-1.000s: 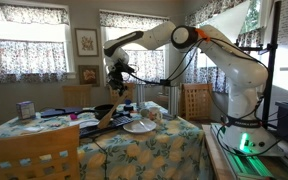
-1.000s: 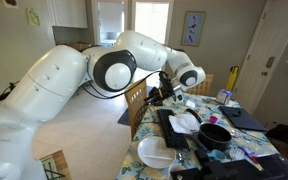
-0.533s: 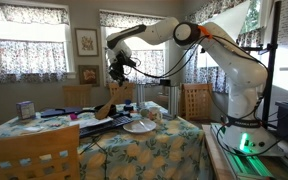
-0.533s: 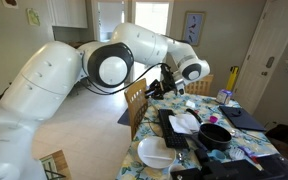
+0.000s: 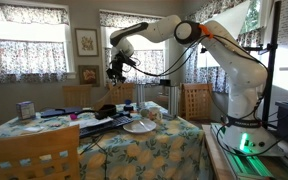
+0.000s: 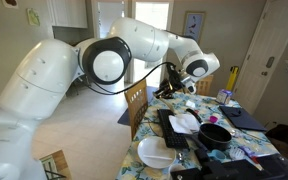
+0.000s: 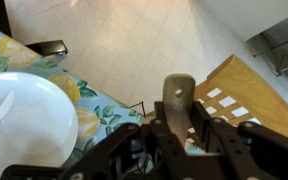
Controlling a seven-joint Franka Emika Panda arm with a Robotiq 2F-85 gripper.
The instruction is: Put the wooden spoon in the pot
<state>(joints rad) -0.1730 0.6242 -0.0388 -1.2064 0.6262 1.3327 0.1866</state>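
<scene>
My gripper will release the wooden spoon inside the small black pot [image 5: 106, 108] next to the long flat black object.
My gripper [image 7: 179, 128] is shut on the handle of the wooden spoon [image 7: 178, 95], whose flat end with a small hole sticks up between the fingers in the wrist view. In both exterior views the gripper [image 5: 117, 70] [image 6: 176, 87] hangs well above the table, over its edge. The small black pot [image 6: 216, 135] stands on the table, some way off from the gripper. The spoon slants down from the gripper toward the table in the exterior views.
A white plate [image 7: 24, 120] [image 6: 154, 152] lies on the lemon-print tablecloth [image 7: 89, 105]. A long flat black object [image 6: 174, 125] lies beside the pot. Wooden chairs [image 7: 246, 88] [image 5: 196, 100] stand around the table. A window and wall are behind.
The arm has lifted the gripper higher above the table with the spoon in it.
</scene>
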